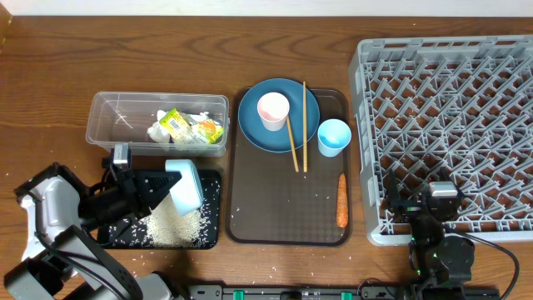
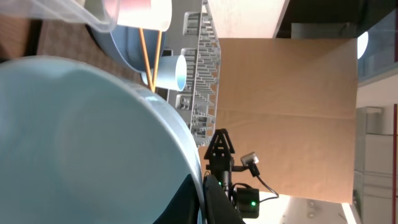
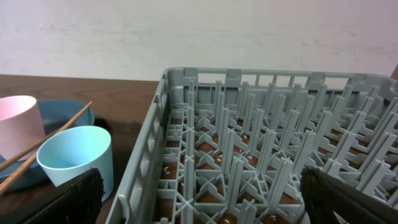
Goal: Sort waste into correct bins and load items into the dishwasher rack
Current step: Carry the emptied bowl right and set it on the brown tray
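Observation:
My left gripper needs to release the light blue bowl, now tipped over the black tray, on the serving tray's empty near end (image 1: 276, 217), next to the carrot.
My left gripper (image 1: 171, 187) is shut on the rim of the light blue bowl (image 1: 185, 183), which is tipped over the black tray (image 1: 210, 187). White rice (image 1: 175, 223) lies heaped in that tray. In the left wrist view the bowl (image 2: 81, 143) fills the lower left of the frame, its rim pinched between the jaws of the gripper (image 2: 204, 199). The clear tub (image 1: 108, 112) holds the yellow-green wrapper (image 1: 176, 122) and white paper (image 1: 158, 132). The blue plate (image 1: 254, 129) carries the pink cup (image 1: 273, 111) and the chopsticks (image 1: 303, 125). Beside them are the light blue cup (image 1: 334, 137) and the carrot (image 1: 341, 200). My right gripper (image 1: 416, 204) stands open over the front left part of the grey rack (image 1: 450, 125).
A dark brown serving tray (image 1: 283, 208) between the bins and the rack bears the plate, cups, chopsticks and carrot. Stray rice grains lie on it and on the wooden table (image 3: 249, 155). The right gripper's fingers (image 3: 68, 199) are both over the front left part of the rack.

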{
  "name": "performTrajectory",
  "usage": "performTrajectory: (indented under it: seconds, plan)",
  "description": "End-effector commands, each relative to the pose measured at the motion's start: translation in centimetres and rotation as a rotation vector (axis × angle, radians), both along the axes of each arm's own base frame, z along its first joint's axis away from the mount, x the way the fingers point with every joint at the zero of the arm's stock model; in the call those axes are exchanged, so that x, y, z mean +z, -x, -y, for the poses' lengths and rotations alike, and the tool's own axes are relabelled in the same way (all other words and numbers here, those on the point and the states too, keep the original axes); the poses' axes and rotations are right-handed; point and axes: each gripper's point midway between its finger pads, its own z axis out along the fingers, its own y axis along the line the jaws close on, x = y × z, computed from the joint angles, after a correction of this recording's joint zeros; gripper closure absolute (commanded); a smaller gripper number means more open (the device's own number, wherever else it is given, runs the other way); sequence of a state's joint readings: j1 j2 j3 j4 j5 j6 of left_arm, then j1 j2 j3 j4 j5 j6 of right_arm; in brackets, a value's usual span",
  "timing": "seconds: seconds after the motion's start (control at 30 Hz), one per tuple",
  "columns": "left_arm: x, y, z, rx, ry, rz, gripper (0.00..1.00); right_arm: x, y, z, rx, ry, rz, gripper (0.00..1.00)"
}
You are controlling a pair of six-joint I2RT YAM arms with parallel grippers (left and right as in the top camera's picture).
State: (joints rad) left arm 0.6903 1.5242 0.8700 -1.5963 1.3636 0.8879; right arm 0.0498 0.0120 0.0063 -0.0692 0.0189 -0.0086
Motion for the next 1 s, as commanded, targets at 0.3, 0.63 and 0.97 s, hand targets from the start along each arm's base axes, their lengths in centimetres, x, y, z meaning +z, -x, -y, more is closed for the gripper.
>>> performTrajectory:
  seconds: [0.3, 0.63, 0.97]
  plan:
    - [0.6, -0.2, -0.1, 0.022, 0.028, 0.001, 0.94, 0.0, 0.0, 0.2, -0.009, 0.004, 0.001, 0.01]
    - [1.4, 0.0, 0.1, 0.024, -0.001, 0.040, 0.94, 0.0, 0.0, 0.2, -0.009, 0.004, 0.001, 0.01]
    - [1.0, -2.2, -2.0, 0.058, -0.073, 0.002, 0.94, 0.0, 0.0, 0.2, -0.009, 0.004, 0.001, 0.01]
